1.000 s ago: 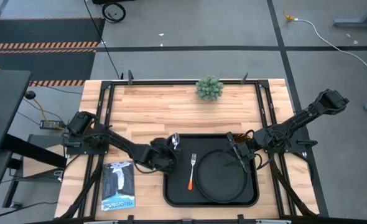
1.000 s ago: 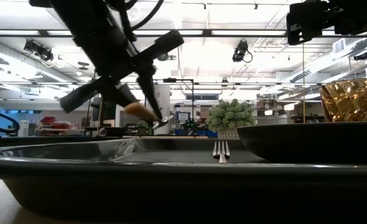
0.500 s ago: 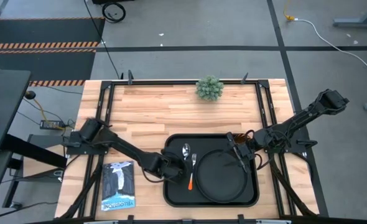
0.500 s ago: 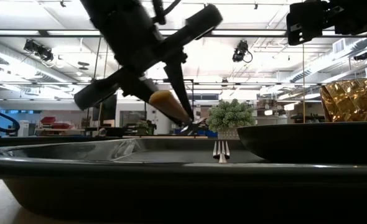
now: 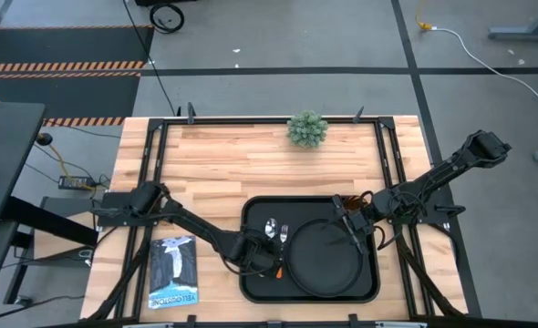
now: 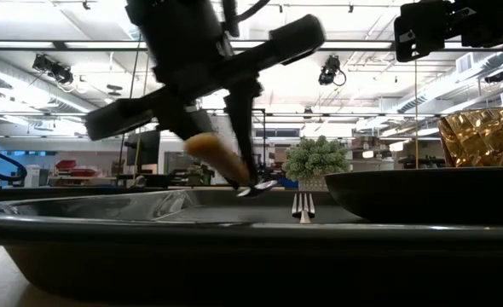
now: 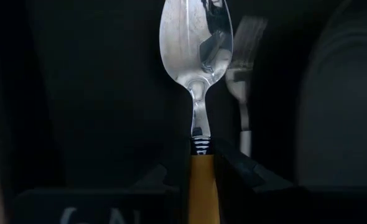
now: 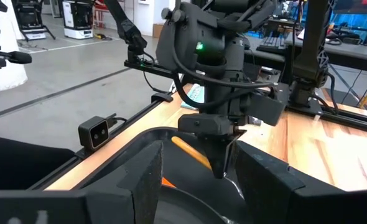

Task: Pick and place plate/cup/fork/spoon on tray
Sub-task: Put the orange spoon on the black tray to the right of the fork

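Note:
The robot's left gripper should release the spoon on the black tray [image 5: 264,252] [image 7: 182,146] beside the fork, on the side of the fork away from the plate.
The black tray [image 5: 251,211] lies at the table's near middle, with the round black plate [image 5: 325,260] on its right half. The fork [image 5: 284,233] lies on the tray left of the plate, its handle mostly hidden under my left gripper. My left gripper [image 5: 266,249] is shut on the spoon [image 7: 196,43], low over the tray beside the fork [image 7: 242,62]. My right gripper [image 8: 199,186] is open and empty over the plate's far right part. The amber cup [image 6: 482,136] shows behind the plate in the low view. My left gripper pinches the spoon's orange handle [image 7: 202,177] between its two fingers, close to where the metal neck begins. The fingers come from above, slanting down, and lie along the spoon. The spoon tilts with its bowl [image 6: 260,185] lowest; whether the bowl touches the tray, I cannot tell.
A small potted plant [image 5: 307,129] stands at the table's far edge. A booklet [image 5: 173,273] lies on the wood left of the tray. Bare wood stretches between the plant and the tray.
My left gripper has carried the spoon from the tray's far left corner toward the table's right and near edges, in over the tray, and down. The spoon's bowl now hangs low beside the fork's tines.

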Controlling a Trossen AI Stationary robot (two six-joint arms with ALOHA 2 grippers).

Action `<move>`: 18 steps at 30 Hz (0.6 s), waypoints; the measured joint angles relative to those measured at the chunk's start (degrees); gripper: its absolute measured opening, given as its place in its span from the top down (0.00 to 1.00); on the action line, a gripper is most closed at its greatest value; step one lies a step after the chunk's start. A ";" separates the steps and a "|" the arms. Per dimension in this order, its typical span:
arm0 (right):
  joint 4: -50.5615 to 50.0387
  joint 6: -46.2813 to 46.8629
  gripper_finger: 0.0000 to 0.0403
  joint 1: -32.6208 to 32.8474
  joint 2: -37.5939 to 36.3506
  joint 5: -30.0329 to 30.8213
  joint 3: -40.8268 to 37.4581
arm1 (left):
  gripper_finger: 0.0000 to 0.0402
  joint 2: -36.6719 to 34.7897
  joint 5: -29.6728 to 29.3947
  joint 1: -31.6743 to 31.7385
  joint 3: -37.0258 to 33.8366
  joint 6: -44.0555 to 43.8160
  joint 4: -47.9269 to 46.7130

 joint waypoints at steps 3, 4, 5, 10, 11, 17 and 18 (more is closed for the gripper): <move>0.00 -0.12 0.50 0.00 0.00 0.02 0.00 | 0.85 0.00 0.02 -0.38 -0.02 -0.97 -2.37; -0.02 -0.12 0.50 0.00 0.00 0.02 0.00 | 0.85 0.00 -0.14 -0.39 -0.02 -1.32 -2.75; -0.01 -0.11 0.50 0.00 0.00 0.02 0.00 | 0.84 0.00 -0.50 -0.43 -0.02 -1.45 -2.84; -0.02 0.03 0.50 0.00 0.00 0.00 0.00 | 0.84 0.00 -0.92 -0.39 -0.03 -1.95 -2.58; -0.02 -0.02 0.50 0.00 0.00 0.00 0.00 | 0.84 0.00 -0.92 -0.39 -0.04 -2.42 -2.55; -0.02 0.01 0.50 0.00 0.00 0.00 0.00 | 0.84 0.00 0.13 -0.47 -0.07 -4.00 -2.32; -0.02 0.01 0.50 0.00 0.00 0.00 0.00 | 0.84 0.00 0.15 -0.60 -0.07 -4.07 -2.30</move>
